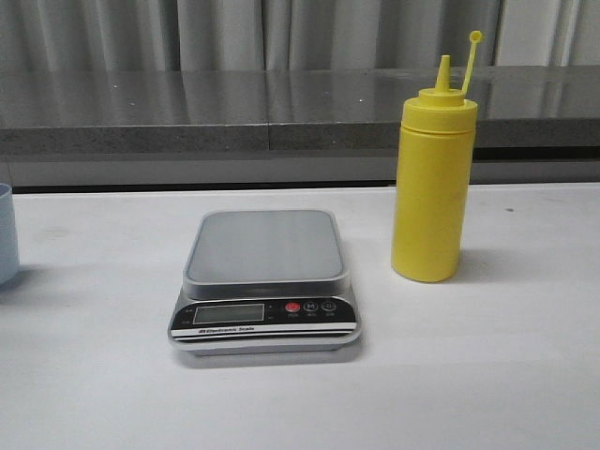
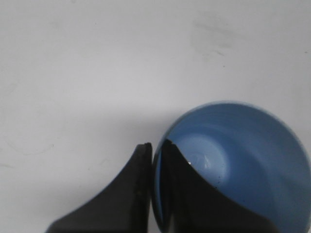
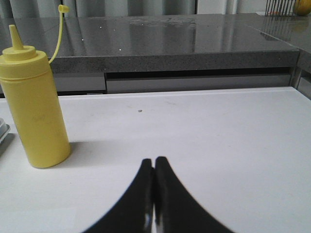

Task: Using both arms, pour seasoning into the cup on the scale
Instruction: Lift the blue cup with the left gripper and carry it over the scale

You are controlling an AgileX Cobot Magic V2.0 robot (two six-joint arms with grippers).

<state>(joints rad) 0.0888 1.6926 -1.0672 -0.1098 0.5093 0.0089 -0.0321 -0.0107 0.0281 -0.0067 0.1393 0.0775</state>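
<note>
I need to let go of the pale blue cup with my left gripper on the middle of the scale's bare platform (image 1: 266, 245), behind the display. The cup is now at the table view's left edge.
The yellow seasoning bottle (image 1: 433, 187) stands upright on the white table, right of the scale (image 1: 266, 246), with its cap off on its strap. The scale's platform is bare. The pale blue cup (image 1: 6, 234) stands at the far left edge of the front view. In the left wrist view my left gripper (image 2: 154, 145) is shut on the rim of the cup (image 2: 252, 145), one finger inside and one outside. My right gripper (image 3: 154, 162) is shut and empty, low over the table to the right of the bottle (image 3: 36, 107). Neither gripper shows in the front view.
A grey stone counter (image 1: 281, 112) runs along the back of the table. A corner of the scale (image 3: 3, 131) shows beside the bottle in the right wrist view. White table surface (image 3: 218, 145) lies ahead of the right gripper.
</note>
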